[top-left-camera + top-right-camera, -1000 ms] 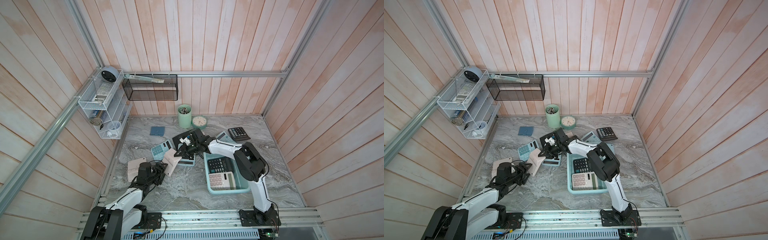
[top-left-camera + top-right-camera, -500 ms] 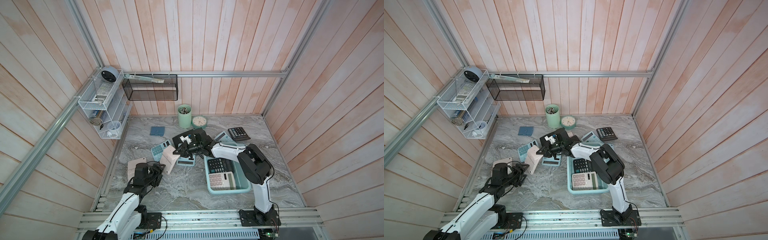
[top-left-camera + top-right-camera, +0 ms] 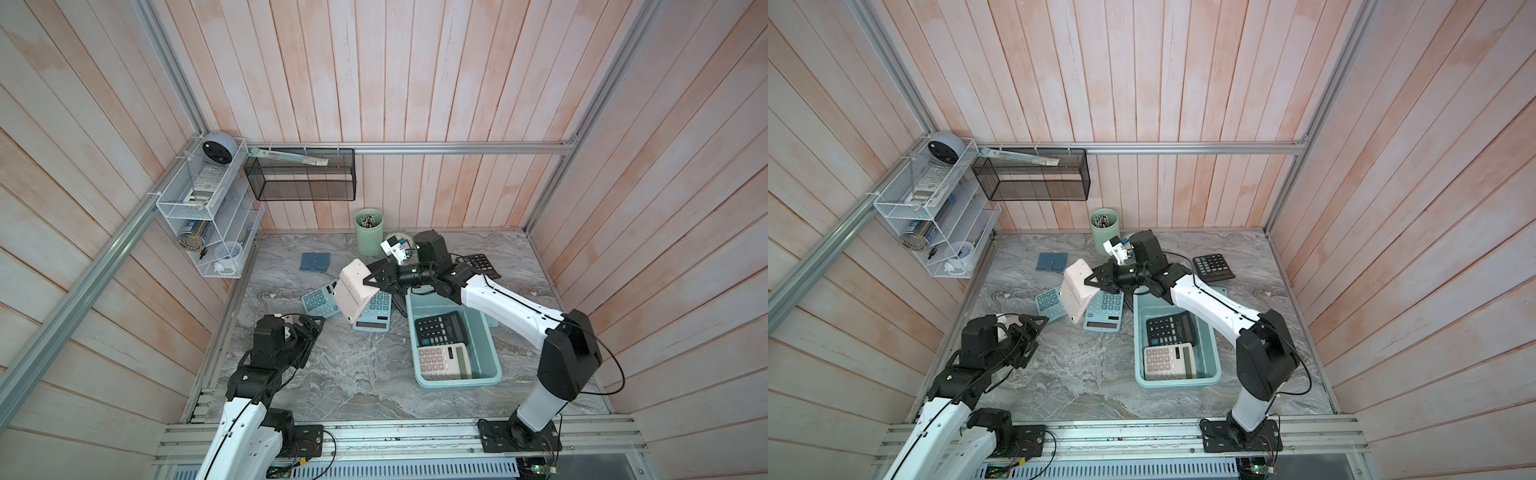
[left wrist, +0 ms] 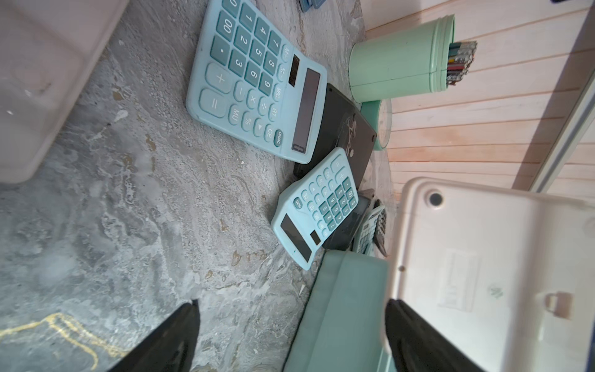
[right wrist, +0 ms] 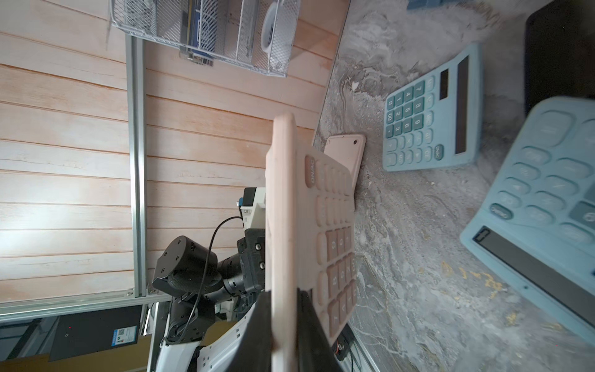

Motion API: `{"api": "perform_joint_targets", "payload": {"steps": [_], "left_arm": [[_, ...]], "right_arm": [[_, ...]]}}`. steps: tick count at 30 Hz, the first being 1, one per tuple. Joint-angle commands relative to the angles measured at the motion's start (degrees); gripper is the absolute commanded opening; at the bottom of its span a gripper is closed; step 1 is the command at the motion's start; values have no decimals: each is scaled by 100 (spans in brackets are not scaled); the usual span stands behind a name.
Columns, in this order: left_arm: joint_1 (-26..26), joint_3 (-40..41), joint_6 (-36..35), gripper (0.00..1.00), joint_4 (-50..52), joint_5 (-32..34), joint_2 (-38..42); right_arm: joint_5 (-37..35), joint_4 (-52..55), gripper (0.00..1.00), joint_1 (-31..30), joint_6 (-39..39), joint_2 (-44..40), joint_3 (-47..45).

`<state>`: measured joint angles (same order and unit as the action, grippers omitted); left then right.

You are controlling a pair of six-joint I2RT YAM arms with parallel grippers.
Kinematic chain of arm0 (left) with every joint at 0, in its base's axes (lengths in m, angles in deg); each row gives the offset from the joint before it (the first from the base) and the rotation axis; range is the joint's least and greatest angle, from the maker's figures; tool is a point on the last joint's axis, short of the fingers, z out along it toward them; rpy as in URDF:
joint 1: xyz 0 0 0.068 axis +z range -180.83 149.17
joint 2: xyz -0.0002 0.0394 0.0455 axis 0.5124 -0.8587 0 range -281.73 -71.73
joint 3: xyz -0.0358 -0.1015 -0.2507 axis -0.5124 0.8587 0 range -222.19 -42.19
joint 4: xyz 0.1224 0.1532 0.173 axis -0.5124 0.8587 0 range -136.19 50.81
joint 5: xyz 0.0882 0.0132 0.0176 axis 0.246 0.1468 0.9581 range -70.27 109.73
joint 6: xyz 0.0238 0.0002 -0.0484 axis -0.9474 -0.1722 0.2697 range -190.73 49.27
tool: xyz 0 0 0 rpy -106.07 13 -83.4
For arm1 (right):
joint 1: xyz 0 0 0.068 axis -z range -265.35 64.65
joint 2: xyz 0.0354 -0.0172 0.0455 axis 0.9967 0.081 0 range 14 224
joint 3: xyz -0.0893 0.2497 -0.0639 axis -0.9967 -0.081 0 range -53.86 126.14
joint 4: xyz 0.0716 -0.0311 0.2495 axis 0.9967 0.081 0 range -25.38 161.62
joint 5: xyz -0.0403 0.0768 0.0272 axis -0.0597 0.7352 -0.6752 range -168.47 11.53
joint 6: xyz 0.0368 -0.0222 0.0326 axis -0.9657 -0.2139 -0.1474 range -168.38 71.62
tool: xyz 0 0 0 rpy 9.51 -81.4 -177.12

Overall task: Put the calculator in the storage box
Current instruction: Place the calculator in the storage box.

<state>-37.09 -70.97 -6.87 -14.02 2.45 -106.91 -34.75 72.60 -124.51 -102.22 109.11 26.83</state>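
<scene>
Next, I need to move my left gripper to the blue calculator nearer the storage box and close it on its screen-end corner [image 3: 358, 326] [image 4: 278, 224] facing the other blue calculator.
A pink calculator [image 3: 352, 291] [image 3: 1074, 291] hangs tilted above the table with its back up. My right gripper [image 3: 371, 281] [image 3: 1093, 282] is shut on one edge of it; the right wrist view shows both fingers [image 5: 261, 325] pressed on that edge of the calculator [image 5: 335, 225]. The aqua storage box [image 3: 457, 380] [image 3: 1177, 381] stands just right of it, holding a black calculator [image 3: 440, 328] and a pale one [image 3: 442, 361]. My left gripper [image 3: 309, 328] [image 3: 1030, 329] [image 4: 293, 302] is open and empty, low over the table at front left.
Two blue calculators [image 3: 319, 300] [image 3: 375, 311] lie under the held one. A second pink calculator [image 5: 346, 154] lies face down by my left arm. At the back stand a green pen cup [image 3: 368, 232], a blue pad [image 3: 316, 262] and a black calculator [image 3: 478, 264].
The right gripper has taken the pink calculator from the left gripper in the air. The left gripper has opened wide and drawn back toward the front left.
</scene>
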Motion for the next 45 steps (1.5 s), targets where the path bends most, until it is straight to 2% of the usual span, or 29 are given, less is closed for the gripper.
{"api": "perform_joint_targets", "payload": {"steps": [1,6,11,15,22,29,42,45], "left_arm": [[38,-317,-308,100,460,93,0],[4,-420,-382,100,351,-10,-178],[-193,-357,-314,100,94,54,-339],[-437,-344,-270,100,-70,247,-518],[-679,-46,25,100,-660,353,-765],[-771,287,219,100,-1166,327,-1016],[-769,623,321,100,-1389,253,-937],[-771,644,312,100,-1408,243,-941]], "right_arm": [[-371,942,0,253,645,-648,96],[-857,1762,0,670,1032,-1673,-201],[-1892,2815,0,932,1422,-2756,-439],[-2522,4073,0,1000,1917,-3127,-176],[-3654,4828,0,833,2180,-3538,-612],[-4799,4687,0,76,2085,-2971,-871],[-5837,3950,0,-616,1565,-1357,-995],[-6266,4146,0,-819,1462,-1005,-894]]}}
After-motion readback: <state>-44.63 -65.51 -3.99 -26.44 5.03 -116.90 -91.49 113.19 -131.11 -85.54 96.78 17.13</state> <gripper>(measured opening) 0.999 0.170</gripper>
